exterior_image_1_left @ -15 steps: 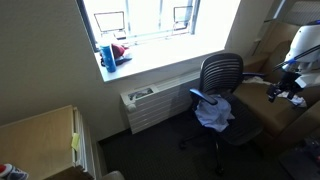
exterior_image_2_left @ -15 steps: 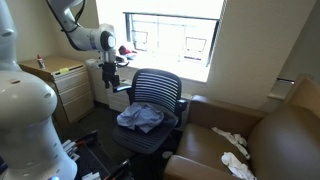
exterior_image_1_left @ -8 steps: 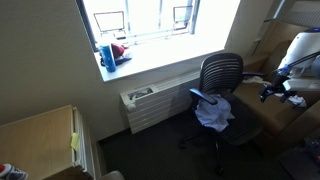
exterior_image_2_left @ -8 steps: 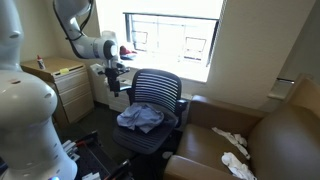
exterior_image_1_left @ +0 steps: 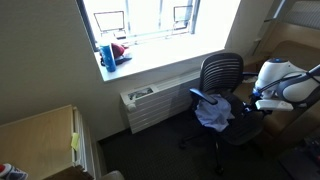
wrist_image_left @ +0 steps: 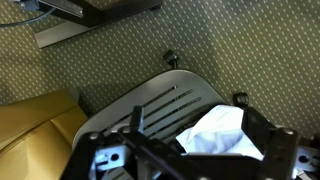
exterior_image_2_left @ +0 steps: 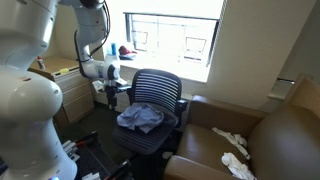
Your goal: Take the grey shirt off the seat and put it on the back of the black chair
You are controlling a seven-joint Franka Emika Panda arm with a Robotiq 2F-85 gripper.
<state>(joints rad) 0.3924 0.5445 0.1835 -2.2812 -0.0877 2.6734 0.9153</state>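
Observation:
I need to next move my gripper over to the grey shirt's crumpled side [exterior_image_1_left: 225, 116] [wrist_image_left: 213, 138] that is nearest the brown sofa, and close it there.
The grey shirt [exterior_image_1_left: 213, 112] lies crumpled on the seat of the black chair [exterior_image_1_left: 221, 72], which stands by the window. It shows in both exterior views, the shirt [exterior_image_2_left: 140, 117] in front of the chair's mesh back [exterior_image_2_left: 157, 90]. My gripper [exterior_image_1_left: 247, 105] hangs low beside the chair, next to its back [exterior_image_2_left: 110, 92], apart from the shirt. In the wrist view the shirt [wrist_image_left: 222, 135] shows pale beyond the slatted chair back [wrist_image_left: 150, 105]. The gripper [wrist_image_left: 195, 125] is open and empty.
A brown leather sofa [exterior_image_2_left: 270, 140] with a white cloth [exterior_image_2_left: 232, 145] on it stands right against the chair. A radiator [exterior_image_1_left: 155, 105] sits under the windowsill [exterior_image_1_left: 130, 60], which holds a blue cup. A wooden cabinet [exterior_image_2_left: 65, 85] stands behind my arm.
My arm has come down and moved closer to the chair's back. The shirt and the chair have not moved.

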